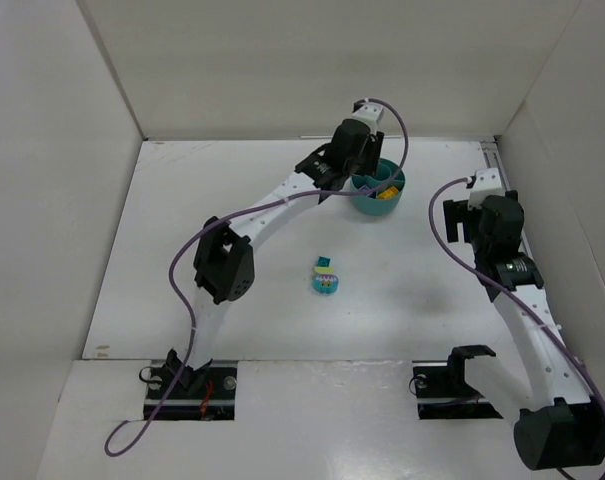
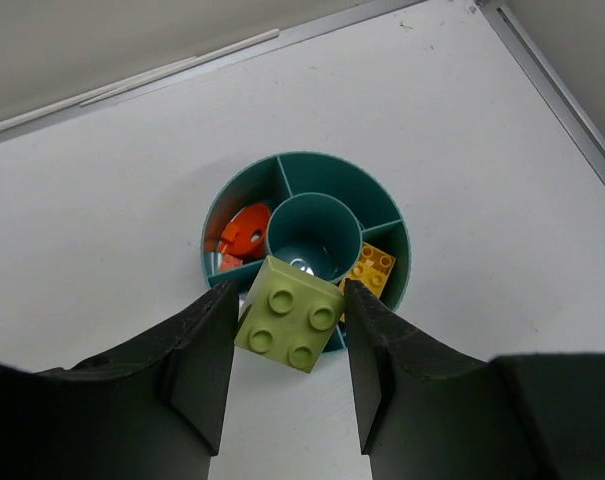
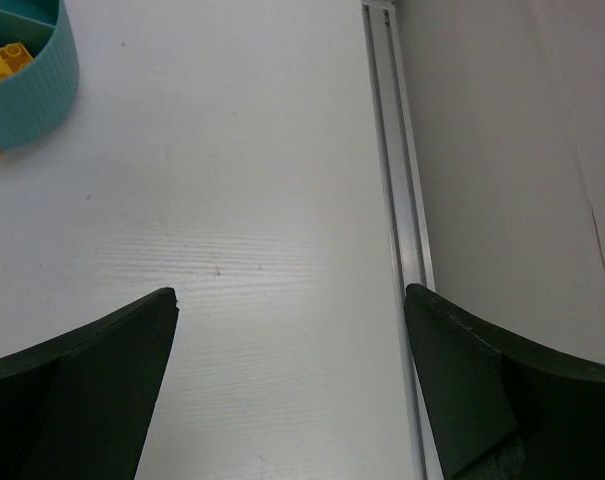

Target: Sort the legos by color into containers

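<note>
The light green brick, now just above the container's near rim, will be released by my left gripper inside the round middle cup of the teal container [image 1: 379, 179] [image 2: 310, 249].
My left gripper [image 2: 287, 300] is shut on a light green four-stud lego [image 2: 290, 315] and holds it just above the near rim of the round teal container [image 2: 327, 178]. In the container, orange-red pieces [image 2: 244, 232] lie in the left wedge and a yellow brick [image 2: 372, 268] in the right wedge. From above, the left gripper [image 1: 367, 165] hangs over the container [image 1: 372, 208]. A small cluster of legos [image 1: 325, 276], teal and yellow among them, lies mid-table. My right gripper [image 3: 290, 295] is open and holds nothing, off to the right of the container [image 3: 27, 95].
A metal rail [image 3: 392, 150] runs along the table's right edge under the right gripper [image 1: 472, 205]. White walls close in the table at the back and on both sides. The left arm stretches diagonally across the left half of the table.
</note>
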You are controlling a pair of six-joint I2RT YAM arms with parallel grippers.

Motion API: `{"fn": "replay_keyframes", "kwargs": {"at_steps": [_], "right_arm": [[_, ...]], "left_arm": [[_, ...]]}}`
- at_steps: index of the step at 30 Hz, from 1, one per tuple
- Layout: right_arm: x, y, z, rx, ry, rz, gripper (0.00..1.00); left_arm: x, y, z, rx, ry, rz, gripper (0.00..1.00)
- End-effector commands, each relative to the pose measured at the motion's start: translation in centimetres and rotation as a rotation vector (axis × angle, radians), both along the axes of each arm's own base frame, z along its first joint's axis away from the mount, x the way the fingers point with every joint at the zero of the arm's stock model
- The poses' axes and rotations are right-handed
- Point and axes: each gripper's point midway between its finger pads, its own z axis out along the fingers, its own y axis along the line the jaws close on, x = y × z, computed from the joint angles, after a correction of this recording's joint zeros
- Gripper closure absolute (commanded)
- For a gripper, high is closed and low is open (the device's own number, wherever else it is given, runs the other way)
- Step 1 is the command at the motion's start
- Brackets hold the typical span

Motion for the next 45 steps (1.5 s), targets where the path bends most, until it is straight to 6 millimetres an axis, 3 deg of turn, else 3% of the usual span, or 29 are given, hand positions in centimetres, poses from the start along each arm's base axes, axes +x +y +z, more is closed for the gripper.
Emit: {"fn": "replay_keyframes", "kwargs": {"at_steps": [1, 3, 6, 9, 10, 12, 18, 24, 29, 32, 40, 41, 43, 44, 45], "right_arm": [[0.1, -1.0, 0.4, 0.003, -0.015, -0.048, 0.00], [0.2, -1.0, 0.1, 0.002, -0.005, -0.049, 0.00], [0.4, -0.8, -0.4, 0.005, 0.002, -0.040, 0.00], [0.5, -0.8, -0.7, 0.005, 0.012, -0.040, 0.00], [0.5, -1.1, -0.9, 0.004, 0.021, -0.049, 0.00], [0.5, -1.1, -0.9, -0.004, 0.023, -0.046, 0.00], [0.6, -1.1, -1.2, -0.004, 0.032, -0.046, 0.00], [0.8, -1.3, -1.1, -0.001, 0.033, -0.047, 0.00], [0.9, -1.3, -1.3, -0.001, 0.042, -0.047, 0.00], [0.9, -1.3, -1.3, -0.001, 0.042, -0.047, 0.00], [1.7, -0.3, -1.6, -0.009, 0.049, 0.026, 0.00], [2.0, 0.1, -1.3, -0.011, 0.038, 0.056, 0.00], [2.7, 1.1, -0.6, -0.037, 0.012, 0.143, 0.00], [3.1, 2.5, -0.8, -0.021, 0.010, 0.228, 0.00], [3.1, 3.1, -1.2, -0.017, 0.019, 0.265, 0.00]], "left_arm": [[1.3, -1.1, 4.6, -0.058, -0.102, -0.053, 0.79], [1.8, -2.0, 5.3, -0.095, -0.136, -0.070, 0.76], [3.0, -3.1, 4.1, -0.124, -0.157, -0.091, 0.69], [3.7, -4.2, 4.2, -0.139, -0.180, -0.116, 0.67], [4.2, -4.7, 3.1, -0.132, -0.172, -0.116, 0.67], [4.9, -4.4, 3.8, -0.147, -0.191, -0.107, 0.67], [6.2, -4.5, 1.6, -0.168, -0.172, -0.112, 0.65], [5.6, -5.8, 0.0, -0.183, -0.138, -0.184, 0.65], [5.5, -5.8, -1.5, -0.176, -0.110, -0.180, 0.50], [5.2, -5.9, -2.1, -0.167, -0.093, -0.191, 0.50], [4.2, -5.2, -0.2, -0.169, -0.091, -0.200, 0.39], [3.8, -4.9, 1.4, -0.182, -0.108, -0.201, 0.26], [3.1, -4.2, 1.6, -0.173, -0.096, -0.201, 0.11], [2.8, -3.8, 2.1, -0.171, -0.098, -0.192, 0.04], [2.3, -2.5, 4.7, -0.183, -0.131, -0.186, 0.00]]}}
